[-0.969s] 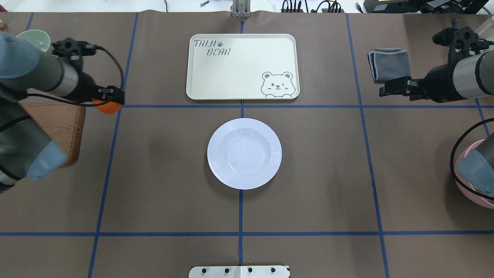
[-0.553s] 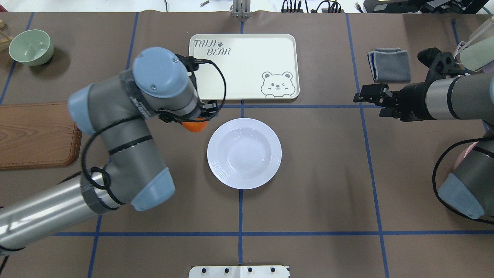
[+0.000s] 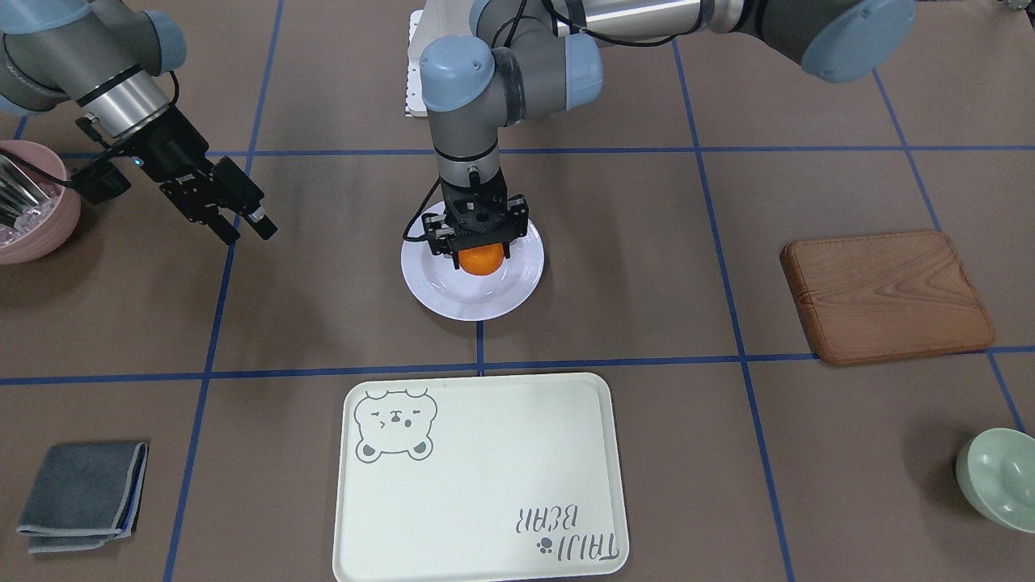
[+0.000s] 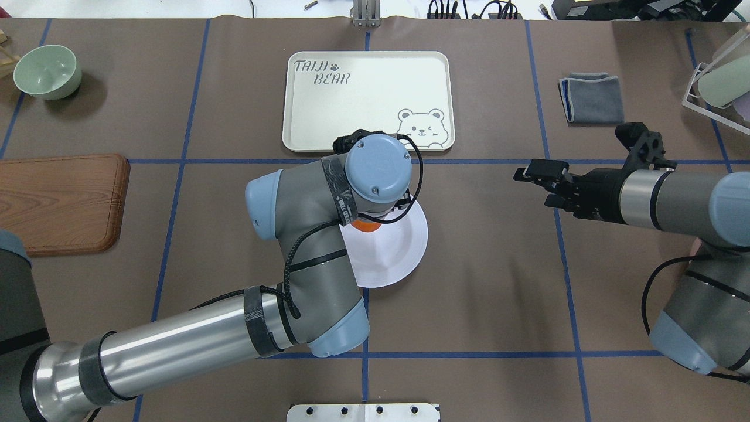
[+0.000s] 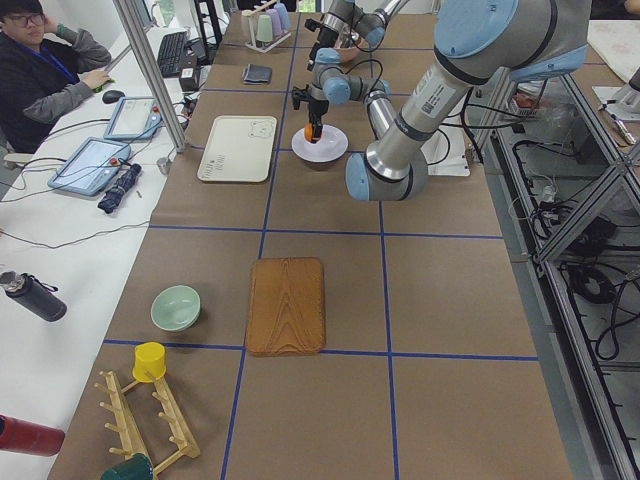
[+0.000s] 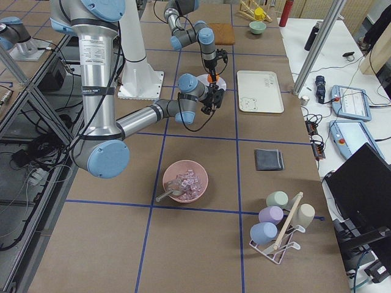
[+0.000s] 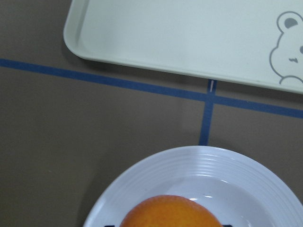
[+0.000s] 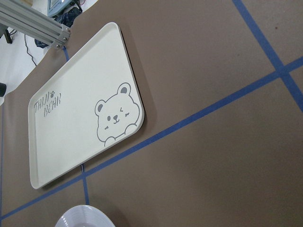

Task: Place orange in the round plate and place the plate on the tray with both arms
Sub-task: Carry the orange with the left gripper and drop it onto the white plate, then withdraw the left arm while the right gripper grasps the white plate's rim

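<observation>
Next, my right gripper should go to the round plate's rim (image 3: 421, 224) on the side toward the pink bowl and close there.
The orange (image 3: 479, 260) sits between the fingers of my left gripper (image 3: 479, 252), which is shut on it and points straight down over the well of the round plate (image 3: 441, 287). From overhead the left wrist hides the gripper; only a sliver of orange (image 4: 366, 225) shows above the plate (image 4: 398, 252). In the left wrist view the orange (image 7: 168, 212) fills the bottom edge over the plate (image 7: 213, 172). The tray (image 4: 366, 99) lies empty just beyond the plate. My right gripper (image 4: 532, 186) hovers open to the plate's right, holding nothing.
A brown wooden board (image 4: 58, 202) and a pale green bowl (image 4: 47, 70) lie on the left. A folded grey cloth (image 4: 592, 97) and a cup rack (image 4: 720, 82) are at the far right. A pink bowl (image 3: 32, 202) stands under the right arm.
My left arm has carried the orange from beside the wooden board rightward to over the plate. My right gripper has moved in towards the plate and slightly nearer.
</observation>
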Robot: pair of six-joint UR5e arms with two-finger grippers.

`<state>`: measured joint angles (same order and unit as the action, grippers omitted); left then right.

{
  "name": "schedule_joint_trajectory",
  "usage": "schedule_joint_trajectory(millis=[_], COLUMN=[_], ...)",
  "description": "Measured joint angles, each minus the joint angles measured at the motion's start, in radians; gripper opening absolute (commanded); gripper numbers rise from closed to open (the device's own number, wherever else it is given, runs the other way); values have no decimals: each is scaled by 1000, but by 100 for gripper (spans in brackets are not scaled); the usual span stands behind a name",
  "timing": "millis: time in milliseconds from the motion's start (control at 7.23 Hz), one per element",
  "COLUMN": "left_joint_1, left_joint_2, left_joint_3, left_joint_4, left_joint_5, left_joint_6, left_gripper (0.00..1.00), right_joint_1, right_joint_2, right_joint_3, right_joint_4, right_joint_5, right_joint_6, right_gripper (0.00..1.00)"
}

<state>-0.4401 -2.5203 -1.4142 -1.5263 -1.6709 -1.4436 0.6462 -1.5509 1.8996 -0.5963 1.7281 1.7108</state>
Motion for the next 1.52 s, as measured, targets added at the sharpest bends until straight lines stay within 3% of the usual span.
schedule_joint_trajectory(millis=[138,277,692,969,1245,1522], left_joint_1=[14,29,46,15,-136,-350], left_joint_2=[-3,-3,9,55,213,369], left_joint_3=[28,51,57,-54,-290,-397], left_joint_4=[-24,-54,-89,-64,34,77], left_joint_5=[7,23,57,44,-90,-236], left_joint_6=[-1,0,2,73,300,594], left_gripper=[88,98,98,98,98,98], right_joint_1=[-38,-60,-110,-177,-242,-297], right_joint_2=[1,1,3,10,32,73], right_joint_3=[-3,-3,-3,-2,-4,-20], right_joint_4=[12,21,32,41,42,41], right_joint_5=[-43,-63,-115,-204,-275,-322], right_joint_6=[13,19,30,79,186,326], right_gripper=[100,100,100,100,100,99])
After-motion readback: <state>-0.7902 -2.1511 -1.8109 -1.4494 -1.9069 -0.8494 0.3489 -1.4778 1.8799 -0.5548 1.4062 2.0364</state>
